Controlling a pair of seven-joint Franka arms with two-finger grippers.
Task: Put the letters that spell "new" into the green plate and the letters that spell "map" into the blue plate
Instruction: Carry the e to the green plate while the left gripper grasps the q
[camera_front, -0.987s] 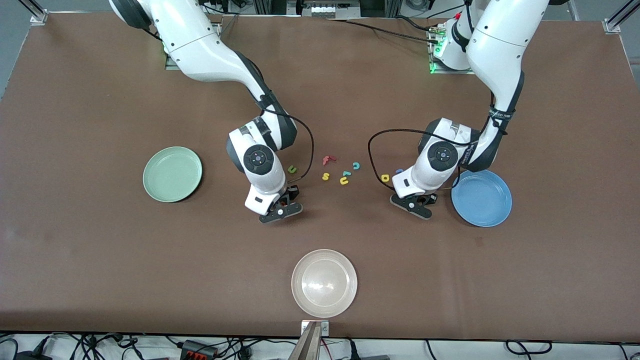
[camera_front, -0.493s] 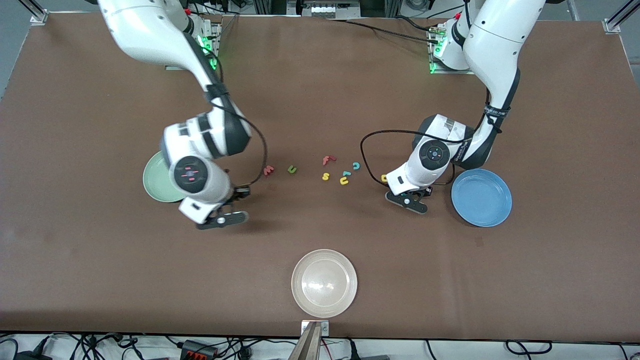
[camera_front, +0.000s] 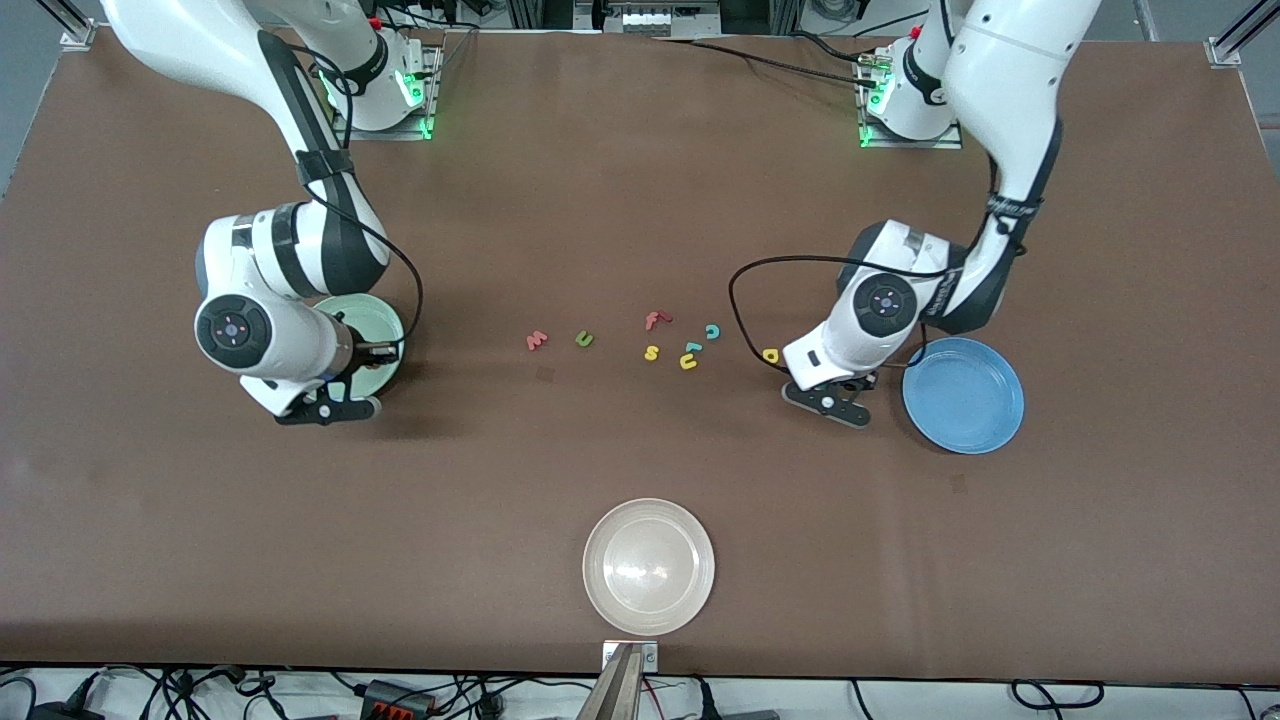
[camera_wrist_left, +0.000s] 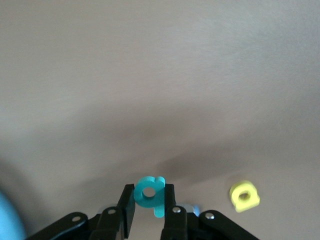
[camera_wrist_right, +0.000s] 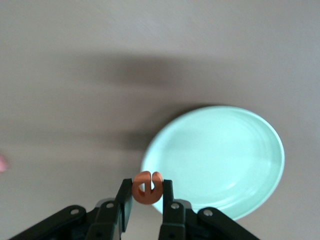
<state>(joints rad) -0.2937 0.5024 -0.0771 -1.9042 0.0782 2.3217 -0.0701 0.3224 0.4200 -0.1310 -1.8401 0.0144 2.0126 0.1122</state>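
The robot's left gripper will release the teal p in the middle of the blue plate (camera_front: 962, 394).
My right gripper (camera_wrist_right: 146, 192) is shut on the orange e (camera_wrist_right: 146, 187) and hangs over the rim of the green plate (camera_wrist_right: 220, 155) (camera_front: 378, 315). My left gripper (camera_wrist_left: 150, 200) is shut on the teal p (camera_wrist_left: 150, 192), just above the table beside the blue plate (camera_front: 1005, 400). The yellow a (camera_wrist_left: 244, 195) (camera_front: 770, 355) lies close by. The salmon w (camera_front: 537, 341) and the green n (camera_front: 584, 339) lie mid-table. The blue m is hidden by the left arm in the front view.
A red f (camera_front: 655, 320), yellow s (camera_front: 651, 352), teal c (camera_front: 712, 331), another teal letter (camera_front: 692, 347) and yellow u (camera_front: 688, 362) lie clustered mid-table. A white plate (camera_front: 648, 566) stands nearest the front camera.
My right arm has swung from the letter cluster to the green plate, carrying the orange e. My left gripper has closed on the teal p and shifted slightly.
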